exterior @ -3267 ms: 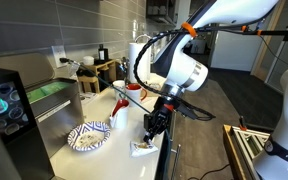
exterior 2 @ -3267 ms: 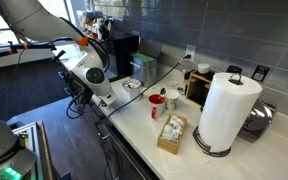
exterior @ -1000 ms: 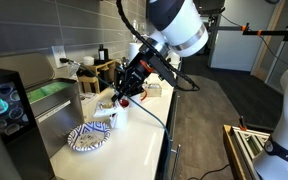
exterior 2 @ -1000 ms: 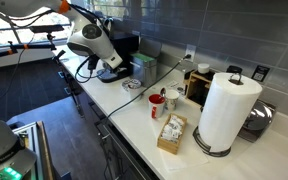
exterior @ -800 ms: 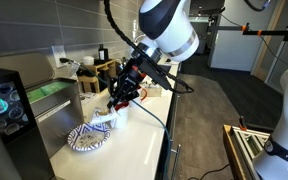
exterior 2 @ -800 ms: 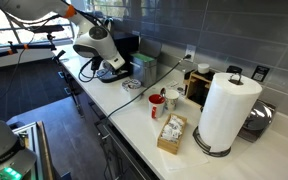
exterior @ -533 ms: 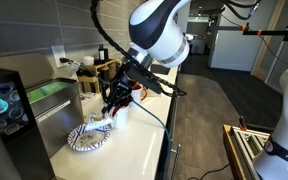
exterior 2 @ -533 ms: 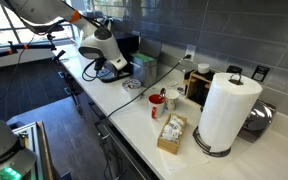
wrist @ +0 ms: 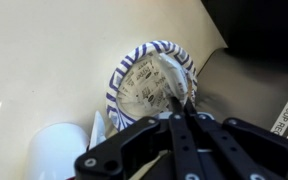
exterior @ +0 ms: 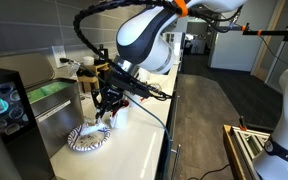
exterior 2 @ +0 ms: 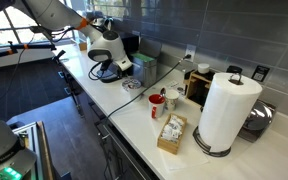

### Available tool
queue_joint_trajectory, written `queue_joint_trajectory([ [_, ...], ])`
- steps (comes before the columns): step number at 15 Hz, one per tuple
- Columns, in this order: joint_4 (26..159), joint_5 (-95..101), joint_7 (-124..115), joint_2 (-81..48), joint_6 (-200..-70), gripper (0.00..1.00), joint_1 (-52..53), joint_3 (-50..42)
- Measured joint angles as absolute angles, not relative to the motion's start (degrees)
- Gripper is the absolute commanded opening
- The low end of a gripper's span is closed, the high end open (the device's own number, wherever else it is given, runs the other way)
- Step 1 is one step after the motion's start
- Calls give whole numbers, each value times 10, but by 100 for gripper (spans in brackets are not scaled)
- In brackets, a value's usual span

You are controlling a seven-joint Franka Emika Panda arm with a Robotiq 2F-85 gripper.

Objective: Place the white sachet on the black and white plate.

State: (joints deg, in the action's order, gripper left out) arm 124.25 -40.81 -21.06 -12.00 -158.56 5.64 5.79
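The robot's gripper should release the white sachet, now held just above the plate, on the middle of the blue and white plate (exterior: 91, 138) (wrist: 145, 83).
The blue and white plate (exterior: 84, 140) lies on the pale counter near its front end, and it fills the middle of the wrist view (wrist: 124, 80). My gripper (exterior: 105, 113) hangs just above the plate's far side. In the wrist view my gripper (wrist: 177, 101) has its fingers pressed together on the white sachet (wrist: 170, 78), which sticks out over the plate's right part. In an exterior view my gripper (exterior 2: 105, 72) is low over the counter; plate and sachet are visible there under it.
A white cup (wrist: 56, 152) stands right beside the plate. A red mug (exterior 2: 156, 101), a box of packets (exterior 2: 171, 133) and a paper towel roll (exterior 2: 225, 110) stand further along the counter. A steel bin stands beside the plate.
My gripper has swung with the sachet from above the cup toward the plate and risen.
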Motion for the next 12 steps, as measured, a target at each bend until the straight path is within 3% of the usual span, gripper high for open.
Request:
queue_joint_trajectory([
  [12,1175,-307,-299,-185,-1586,1,64,38],
])
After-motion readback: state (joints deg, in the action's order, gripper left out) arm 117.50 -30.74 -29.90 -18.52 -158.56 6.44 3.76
